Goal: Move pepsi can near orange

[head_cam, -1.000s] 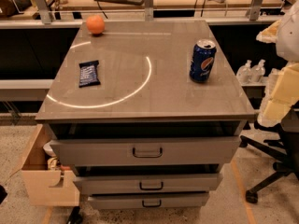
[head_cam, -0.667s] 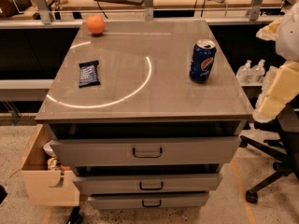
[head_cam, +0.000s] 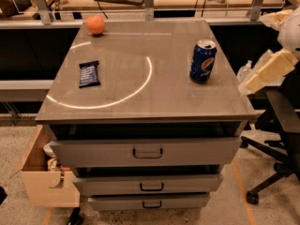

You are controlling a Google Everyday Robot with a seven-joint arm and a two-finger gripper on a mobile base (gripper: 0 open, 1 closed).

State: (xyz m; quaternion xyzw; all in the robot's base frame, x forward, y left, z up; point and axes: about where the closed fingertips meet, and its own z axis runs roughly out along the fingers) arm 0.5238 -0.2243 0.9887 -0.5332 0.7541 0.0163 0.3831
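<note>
The middle of the pepsi can [head_cam: 201, 63], below its silver top, will be gripped by my gripper so that the can can be carried toward the orange.
The pepsi can [head_cam: 203, 61] stands upright on the right side of the grey cabinet top [head_cam: 140, 111], dark blue with a silver top. The orange [head_cam: 95, 25] lies at the far left corner of the top, well apart from the can. My gripper [head_cam: 246, 86] is at the tip of the cream-coloured arm [head_cam: 269, 69], which reaches in from the right edge. It hangs just off the cabinet's right edge, to the right of the can and not touching it.
A flat dark blue snack bar wrapper [head_cam: 88, 73] lies on the left of the top. A bright arc of light [head_cam: 140, 86] crosses the surface. Three drawers [head_cam: 147, 151] are below. A cardboard box [head_cam: 44, 172] sits at the lower left and an office chair [head_cam: 281, 125] at the right.
The arm at the right has moved up and left, closer to the cabinet's right edge and the can. The can, orange and wrapper have not moved.
</note>
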